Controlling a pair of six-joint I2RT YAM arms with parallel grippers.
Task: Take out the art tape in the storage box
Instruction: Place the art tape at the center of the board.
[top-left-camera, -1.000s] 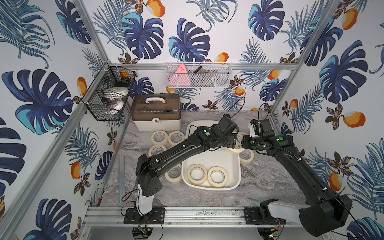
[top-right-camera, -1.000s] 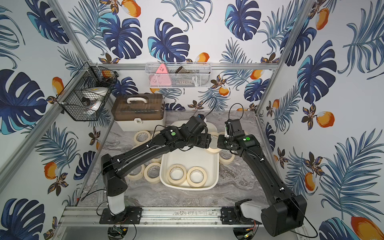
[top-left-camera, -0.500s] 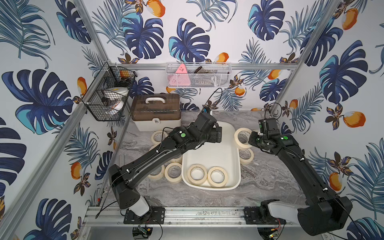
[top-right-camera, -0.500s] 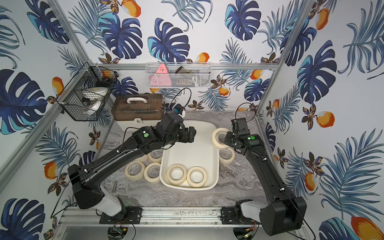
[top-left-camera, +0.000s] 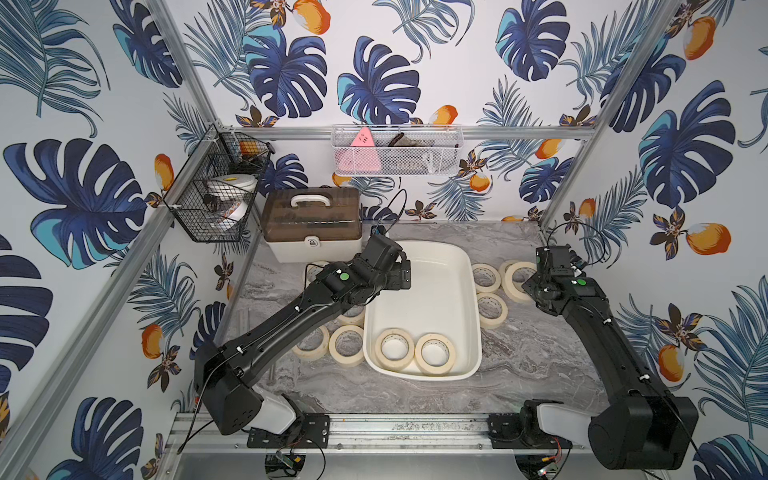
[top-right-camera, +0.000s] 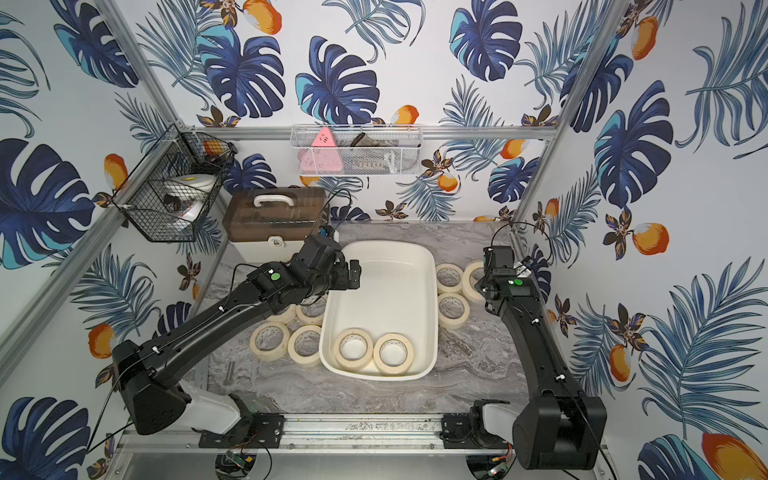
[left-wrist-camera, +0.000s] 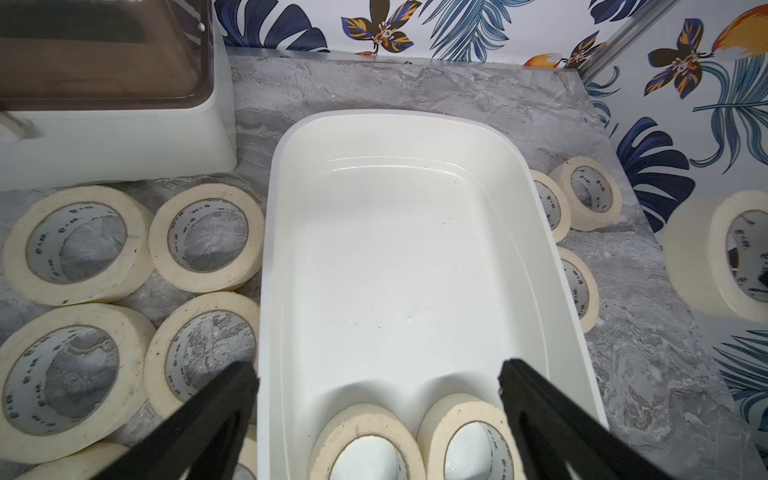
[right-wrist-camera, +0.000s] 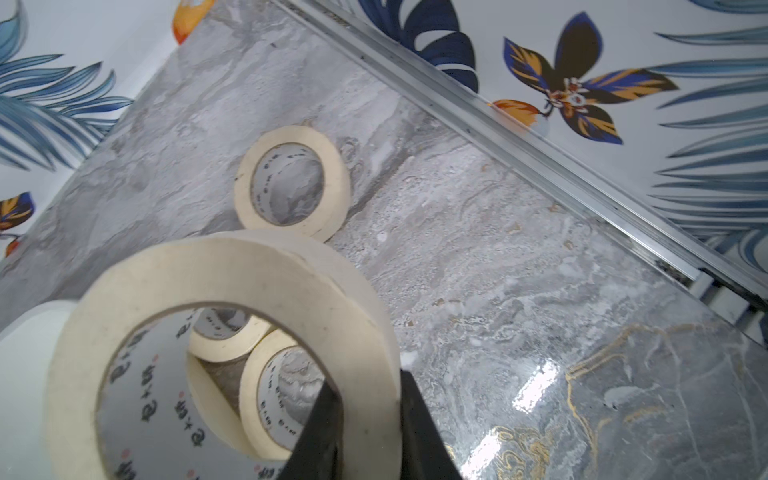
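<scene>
Next, I close my left gripper on the outer side (top-left-camera: 380, 344) (left-wrist-camera: 322, 454) of the art tape roll nearer my left arm, next to the long edge of the storage box.
The storage box (top-left-camera: 428, 291) (top-right-camera: 386, 291) is a cream-white tub in the middle of the table. Two rolls of art tape (top-left-camera: 395, 333) (left-wrist-camera: 365, 411) lie flat at its near end. My left gripper (left-wrist-camera: 377, 374) (top-left-camera: 405, 276) hangs open and empty over the box's left rim, above those two rolls. My right gripper (right-wrist-camera: 365, 386) (top-left-camera: 536, 286) is shut on the wall of one roll (right-wrist-camera: 224, 270) (top-left-camera: 513, 286), held roughly flat above the table to the right of the box. Several more rolls lie flat on the table on both sides of the box (top-left-camera: 491, 309) (top-left-camera: 347, 345).
A white case with a brown lid (top-left-camera: 311, 224) stands at the back left, close to the box's corner. A black wire basket (top-left-camera: 220, 195) hangs on the left wall and a white mesh basket (top-left-camera: 395, 149) on the back wall. An aluminium rail (top-left-camera: 374, 430) runs along the front.
My left gripper has drawn back from the box's right side to its left rim and opened wider. My right gripper has carried its roll to the right, out past the box.
</scene>
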